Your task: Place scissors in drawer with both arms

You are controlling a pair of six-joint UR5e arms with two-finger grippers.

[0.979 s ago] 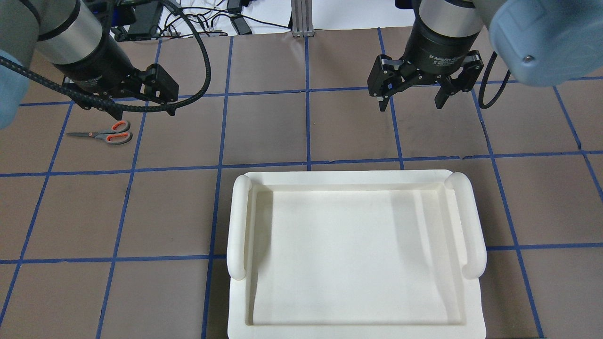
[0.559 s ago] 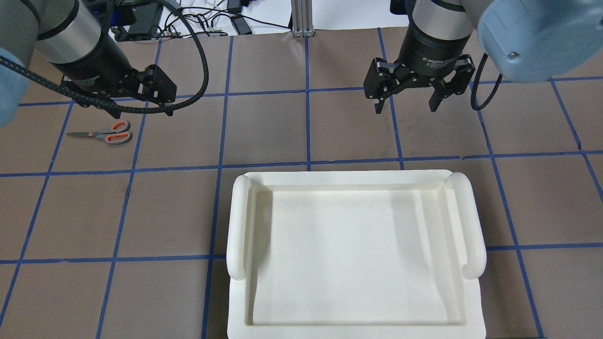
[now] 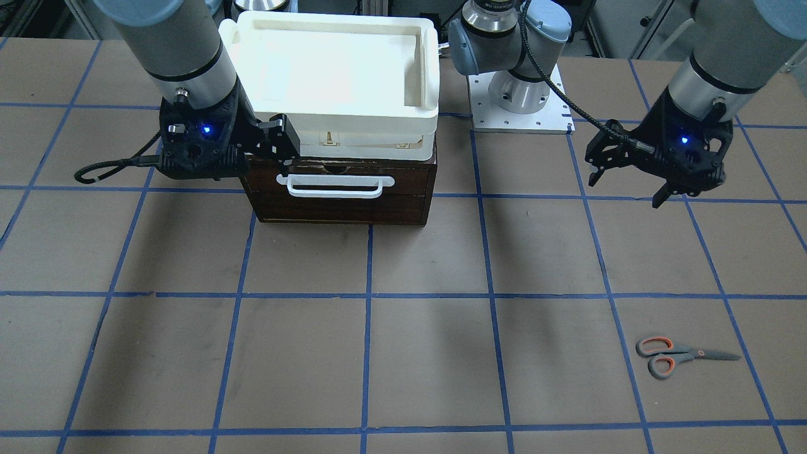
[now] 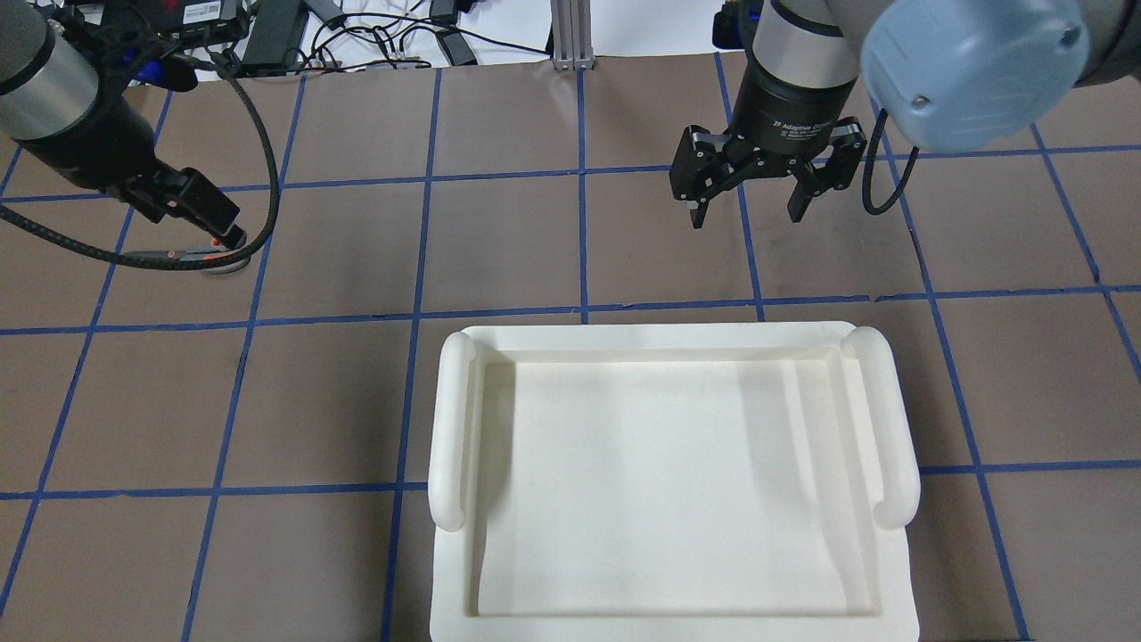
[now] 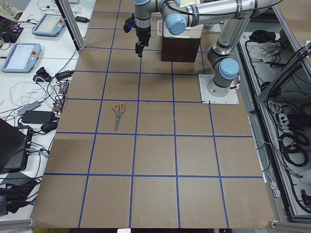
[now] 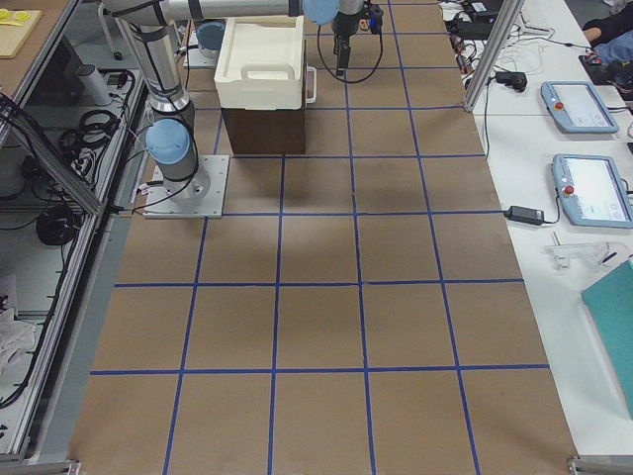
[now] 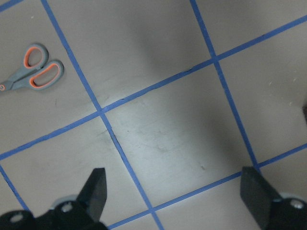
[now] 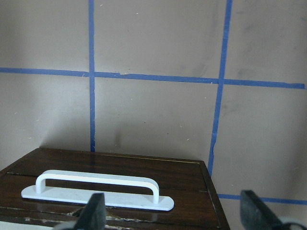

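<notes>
Next, my right gripper will go to the white bar handle's middle [image 3: 337, 193] [image 8: 98, 178] on the shut drawer and hook one finger behind it to pull the drawer open.
The scissors [image 3: 678, 357], grey loops lined in orange, lie flat on the brown table far to the drawer's side; they also show in the left wrist view [image 7: 36, 74]. In the overhead view my left gripper [image 4: 209, 223] hangs over the scissors [image 4: 178, 259] and hides part of them. It is open and empty, above the table. The dark brown drawer [image 3: 340, 205] is shut, its white bar handle [image 8: 96, 184] facing outward. My right gripper [image 4: 747, 217] is open and empty, just in front of and above the handle.
A cream-white plastic tray [image 3: 429, 75] sits on top of the drawer cabinet and fills the near half of the overhead view [image 4: 450, 419]. The left arm's black cable [image 4: 258, 134] loops beside its gripper. Blue tape lines grid the table.
My left gripper has swung left and now covers part of the scissors in the overhead view. My right gripper has shifted a little left and toward the drawer. Both stay open.
</notes>
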